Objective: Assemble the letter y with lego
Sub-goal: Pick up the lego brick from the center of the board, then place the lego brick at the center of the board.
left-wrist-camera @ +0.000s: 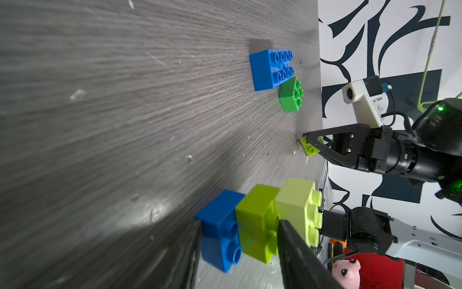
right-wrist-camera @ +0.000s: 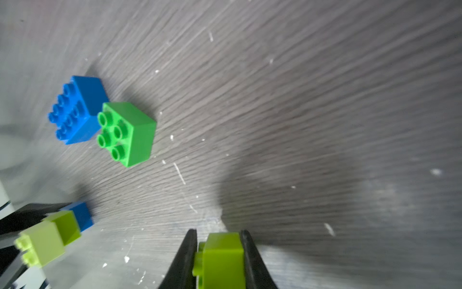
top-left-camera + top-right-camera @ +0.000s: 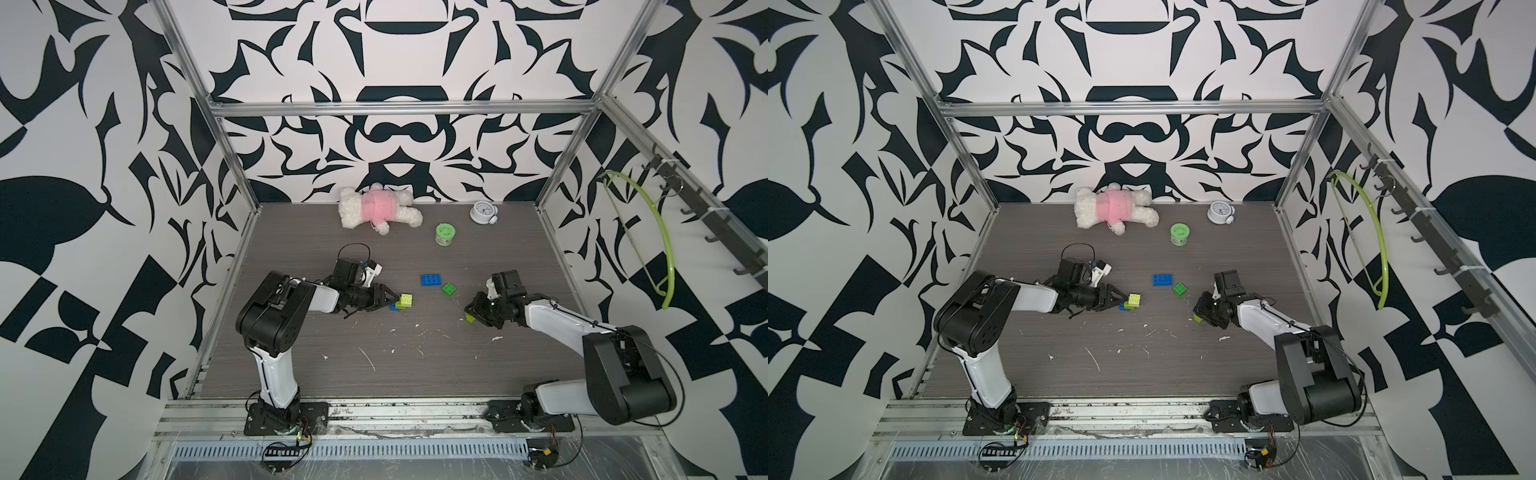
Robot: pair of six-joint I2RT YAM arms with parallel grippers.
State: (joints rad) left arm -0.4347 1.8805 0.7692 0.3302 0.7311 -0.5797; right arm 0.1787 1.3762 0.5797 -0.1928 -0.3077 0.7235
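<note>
My right gripper will put its lime green brick down and take it by its plain sides (image 2: 223, 265), since it now grips the brick across studs and bottom side.
My left gripper (image 3: 392, 298) is shut on a joined row of lego: a small blue brick (image 1: 220, 230), a lime green brick (image 1: 257, 222) and a pale yellow brick (image 1: 297, 207). The fingers clamp the blue and lime part at or just above the table. My right gripper (image 2: 218, 232) is shut on a second lime green brick (image 2: 222, 260), low over the table at the right (image 3: 469, 318). Between the arms, further back, lie the wide blue brick (image 3: 431, 280) and the dark green brick (image 3: 448, 289), almost touching. No whole letter y is in view.
At the back lie a white plush toy in pink (image 3: 380, 208), a small alarm clock (image 3: 482, 212) and a round green tub (image 3: 445, 234). A green hanger (image 3: 660, 249) hangs on the right wall. White flecks dot the wooden table (image 3: 374, 374).
</note>
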